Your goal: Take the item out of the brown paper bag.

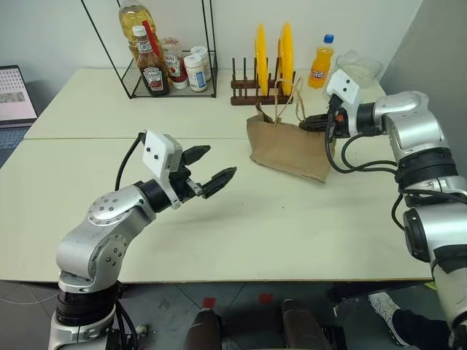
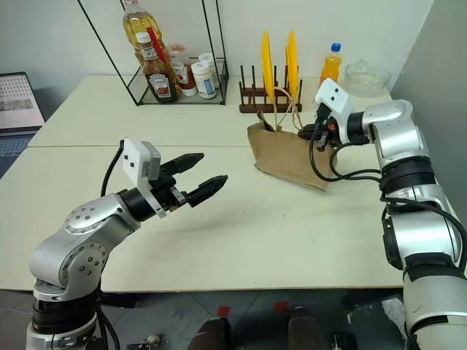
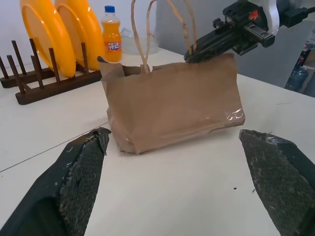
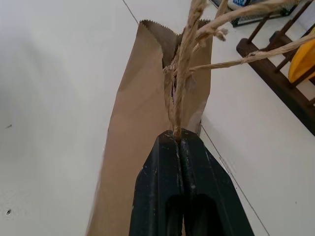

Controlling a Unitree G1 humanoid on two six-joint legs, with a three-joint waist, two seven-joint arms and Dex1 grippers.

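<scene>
The brown paper bag is too far away from my left gripper, so my right gripper should grip it again and move it in front of my left gripper (image 1: 223, 151).
The brown paper bag (image 1: 288, 149) stands creased on the table in front of the plate rack, its cord handles (image 3: 142, 29) rising from its top. My right gripper (image 1: 305, 124) is shut on the bag's upper edge where one handle cord (image 4: 183, 73) comes out. The bag's mouth is a narrow slit in the right wrist view, and the item is hidden. My left gripper (image 1: 221, 162) hovers above the table well to the left of the bag. It is open and points toward the bag, and the bag's broad side (image 3: 172, 105) shows between its two fingers (image 3: 81, 177).
A wooden plate rack (image 1: 252, 93) with two yellow plates stands just behind the bag. An orange soda bottle (image 1: 321, 62) and a glass bowl (image 2: 365, 73) are at the back right. A wire shelf of sauce bottles (image 1: 164, 65) is at the back left, a laptop (image 1: 14, 95) at the far left.
</scene>
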